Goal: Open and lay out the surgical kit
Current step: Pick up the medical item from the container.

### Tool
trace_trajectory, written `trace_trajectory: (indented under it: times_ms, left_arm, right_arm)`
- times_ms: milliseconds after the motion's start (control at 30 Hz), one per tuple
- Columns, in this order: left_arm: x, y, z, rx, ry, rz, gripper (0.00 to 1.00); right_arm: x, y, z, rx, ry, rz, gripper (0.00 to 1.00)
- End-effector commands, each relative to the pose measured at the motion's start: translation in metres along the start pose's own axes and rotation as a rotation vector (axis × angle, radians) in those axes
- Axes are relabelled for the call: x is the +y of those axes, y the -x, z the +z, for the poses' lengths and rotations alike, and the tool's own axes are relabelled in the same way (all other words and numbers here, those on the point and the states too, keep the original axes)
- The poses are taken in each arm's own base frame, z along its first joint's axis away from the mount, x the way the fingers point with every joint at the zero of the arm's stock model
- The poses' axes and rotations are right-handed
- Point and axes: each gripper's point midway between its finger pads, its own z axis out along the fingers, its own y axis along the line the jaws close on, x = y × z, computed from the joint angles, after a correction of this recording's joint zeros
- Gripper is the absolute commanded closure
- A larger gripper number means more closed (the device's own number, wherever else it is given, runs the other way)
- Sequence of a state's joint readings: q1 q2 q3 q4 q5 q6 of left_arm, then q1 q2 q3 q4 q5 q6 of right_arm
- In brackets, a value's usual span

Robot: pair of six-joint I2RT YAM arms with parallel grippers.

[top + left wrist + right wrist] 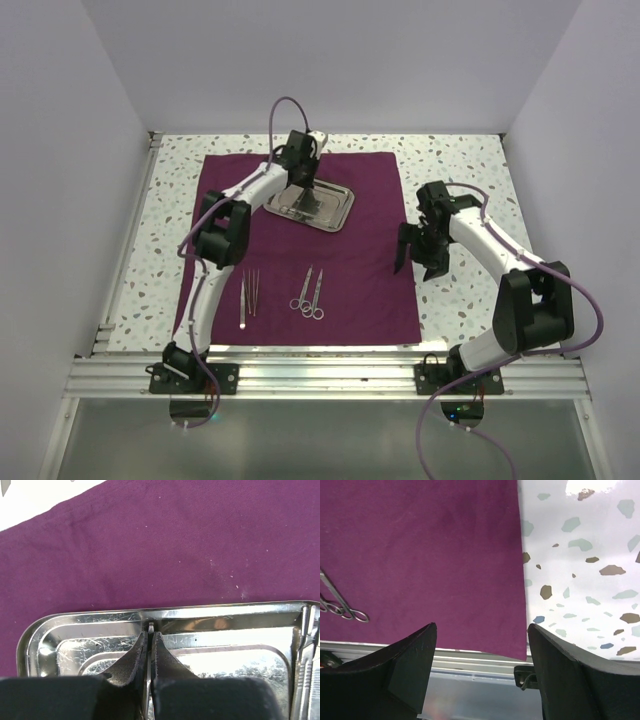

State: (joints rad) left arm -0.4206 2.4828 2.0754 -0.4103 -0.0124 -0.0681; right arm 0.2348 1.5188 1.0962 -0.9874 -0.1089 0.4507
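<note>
My left gripper will put the slim steel instrument down on the purple cloth (309,284) between the two ring-handled scissors.
The dark purple cloth (370,290) lies spread flat on the table. The shiny steel tray (335,213) sits on its far middle. My left gripper (300,186) is down inside the tray (90,617), shut on a slim steel instrument (150,627) whose tip shows between the fingers. Another steel instrument (306,675) lies along the tray's right side. Slim tweezers (247,297) and two ring-handled scissors (309,295) lie on the cloth's near half. My right gripper (420,262) hovers open and empty over the cloth's right edge (420,555); the scissors' rings (347,612) show at its left.
The speckled table (460,160) is bordered by white walls at the back and sides. An aluminium rail (330,375) with both arm bases runs along the near edge and shows in the right wrist view (470,652).
</note>
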Motion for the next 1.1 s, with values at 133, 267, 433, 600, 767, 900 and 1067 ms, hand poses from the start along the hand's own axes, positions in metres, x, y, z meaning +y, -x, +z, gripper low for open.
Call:
trace_trajectory:
  times_ms: [133, 267, 433, 600, 767, 900, 1067]
  left_arm:
    - [-0.005, -0.051, -0.022, 0.212, -0.089, -0.148, 1.0]
    - [-0.001, -0.012, -0.042, 0.13, -0.121, -0.202, 1.0]
    - [0.008, 0.029, -0.072, 0.04, -0.144, -0.252, 1.0]
    - [0.01, 0.059, -0.105, -0.031, -0.159, -0.277, 1.0]
    - [0.011, 0.075, -0.136, -0.068, -0.15, -0.278, 1.0]
    - [0.007, 0.076, -0.167, -0.089, -0.154, -0.296, 1.0]
    - [-0.004, 0.037, -0.201, -0.079, -0.159, -0.363, 1.0]
  right_arm:
    - [0.022, 0.017, -0.014, -0.06, 0.098, -0.036, 0.23]
    - [0.023, 0.013, -0.019, -0.075, 0.122, -0.033, 0.23]
    - [0.025, 0.006, -0.023, -0.082, 0.148, -0.031, 0.22]
    - [0.028, 0.006, -0.028, -0.097, 0.173, -0.028, 0.22]
    - [0.032, 0.002, -0.029, -0.1, 0.205, -0.021, 0.22]
    - [0.031, -0.007, -0.026, -0.089, 0.224, -0.016, 0.22]
    - [0.027, -0.012, -0.032, -0.108, 0.222, -0.021, 0.23]
